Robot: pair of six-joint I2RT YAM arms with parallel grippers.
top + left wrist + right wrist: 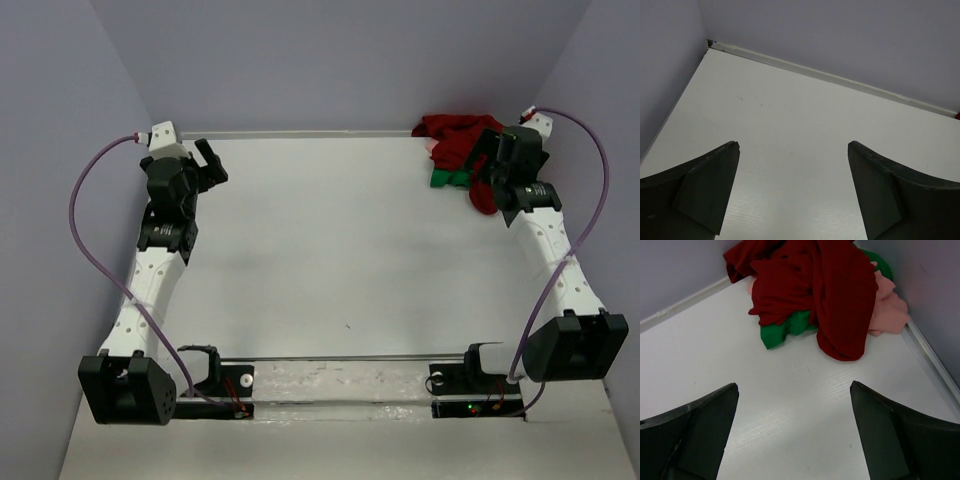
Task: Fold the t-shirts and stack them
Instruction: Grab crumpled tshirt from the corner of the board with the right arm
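The robot's right gripper needs to close on the top of the dark red t-shirt point(494, 126) point(836, 254), at the far side of the heap near the corner of the table.
The t-shirts lie crumpled in one heap in the table's far right corner. The dark red one point(810, 290) is draped over the top, a bright green one point(785, 330) pokes out beneath it, and a salmon pink one point(887, 310) lies against the right wall. From above, the red cloth point(450, 130) and a bit of green point(448, 178) show beside my right gripper point(492, 165). That right gripper point(793, 385) hangs open just short of the heap, with only bare table between its jaws. My left gripper point(210, 165) point(792, 145) is open and empty at the far left.
Lilac walls close in the white table point(330, 240) at the back and on both sides, with a pale strip point(830, 77) along the back edge. Purple cables point(85, 230) loop outward from both arms. The arm bases and a rail point(340, 385) sit at the near edge.
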